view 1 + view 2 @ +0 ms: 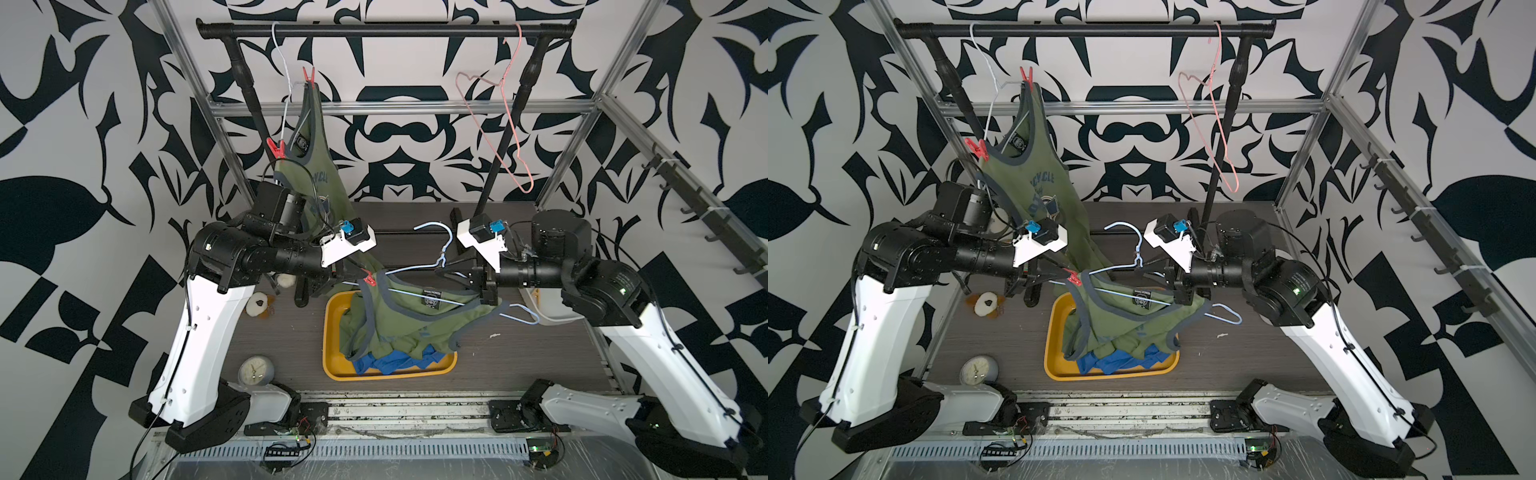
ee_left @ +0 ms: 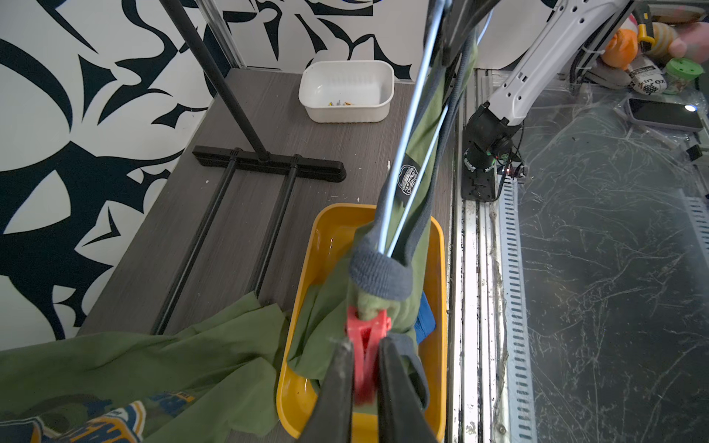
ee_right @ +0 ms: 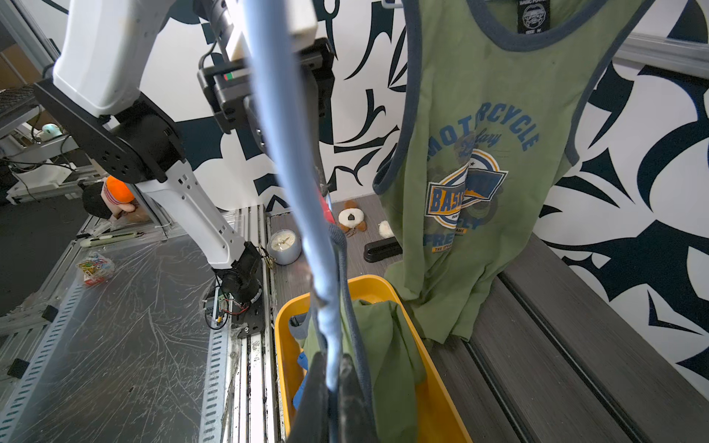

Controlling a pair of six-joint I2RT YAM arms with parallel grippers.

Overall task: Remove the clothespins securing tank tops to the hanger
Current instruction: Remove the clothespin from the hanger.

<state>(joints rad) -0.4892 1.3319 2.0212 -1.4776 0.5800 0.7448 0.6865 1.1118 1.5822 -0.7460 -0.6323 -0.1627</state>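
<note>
I need to let go of the light-blue hanger and its olive tank top with my right gripper across the middle of the yellow tray (image 1: 398, 326).
My left gripper (image 2: 366, 341) is shut on a red clothespin (image 2: 368, 345), which pinches the grey-trimmed strap of an olive tank top (image 1: 415, 320) to one end of a light-blue hanger (image 1: 441, 260). My right gripper (image 3: 333, 358) is shut on that hanger's wire (image 3: 291, 153) and holds it level over a yellow tray (image 1: 328, 332). The tank top droops into the tray onto a blue tank top (image 1: 390, 361). A second olive tank top (image 1: 316, 166) hangs from a white hanger (image 1: 282, 62), pinned by two red clothespins (image 1: 308, 75) (image 1: 276, 148).
A black rail (image 1: 386, 30) crosses the back, with a bare pink hanger (image 1: 507, 133) on it. A white bin (image 2: 345, 92) holding small clips stands by the rack's foot (image 2: 268, 165). A small clock (image 1: 255, 370) and plush toys (image 1: 257, 305) lie under my left arm.
</note>
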